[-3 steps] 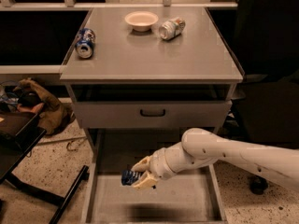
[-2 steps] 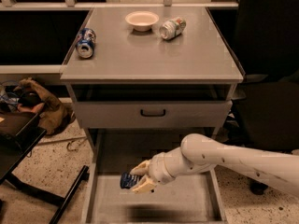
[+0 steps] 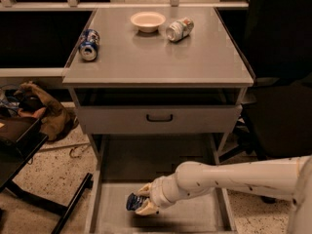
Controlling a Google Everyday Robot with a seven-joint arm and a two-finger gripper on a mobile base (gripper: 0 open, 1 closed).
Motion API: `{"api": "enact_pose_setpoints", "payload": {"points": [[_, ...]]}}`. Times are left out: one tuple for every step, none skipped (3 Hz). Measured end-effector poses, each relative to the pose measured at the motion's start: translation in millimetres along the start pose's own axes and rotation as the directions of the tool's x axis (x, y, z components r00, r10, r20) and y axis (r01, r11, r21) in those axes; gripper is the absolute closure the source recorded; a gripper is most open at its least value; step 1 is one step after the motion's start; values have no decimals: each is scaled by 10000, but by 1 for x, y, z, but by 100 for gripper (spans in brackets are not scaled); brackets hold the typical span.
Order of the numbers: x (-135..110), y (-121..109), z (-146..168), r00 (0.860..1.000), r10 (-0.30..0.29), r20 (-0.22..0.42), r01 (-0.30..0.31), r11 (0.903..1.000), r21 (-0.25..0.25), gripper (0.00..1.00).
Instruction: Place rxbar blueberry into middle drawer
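Next, my gripper lets go of the rxbar blueberry on the grey bottom of the open middle drawer (image 3: 144, 185), below the black handle.
My gripper (image 3: 140, 200) is at the end of the white arm that reaches in from the right. It is shut on the rxbar blueberry (image 3: 132, 202), a small dark blue wrapper with white markings. It holds the bar just above the left part of the pulled-out middle drawer (image 3: 195, 214), a wide shallow grey drawer with low side walls. A dark shadow lies on the drawer floor under the gripper.
Above the open drawer is a grey drawer front with a black handle (image 3: 159, 117). The cabinet top holds a blue soda can (image 3: 89, 44) lying on its side, a white bowl (image 3: 147, 20) and a silver can (image 3: 179, 29). A brown bag (image 3: 44, 112) and a black frame (image 3: 29, 179) are at left.
The gripper with the bar has moved well down toward the drawer's floor. The bar stays held.
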State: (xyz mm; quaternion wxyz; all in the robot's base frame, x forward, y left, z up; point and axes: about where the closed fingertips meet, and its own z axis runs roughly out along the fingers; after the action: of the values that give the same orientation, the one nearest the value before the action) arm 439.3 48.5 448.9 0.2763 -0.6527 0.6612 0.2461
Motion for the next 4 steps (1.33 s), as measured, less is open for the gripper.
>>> {"api": "enact_pose_setpoints", "payload": {"points": [[29, -12, 22, 9955, 356, -876, -293, 9970, 720, 100], [46, -40, 35, 9893, 705, -1275, -466, 9823, 1817, 100], [55, -82, 47, 9922, 905, -853, -631, 9573, 2822, 100], [55, -81, 47, 9922, 905, -856, -630, 9575, 2816, 100]]}}
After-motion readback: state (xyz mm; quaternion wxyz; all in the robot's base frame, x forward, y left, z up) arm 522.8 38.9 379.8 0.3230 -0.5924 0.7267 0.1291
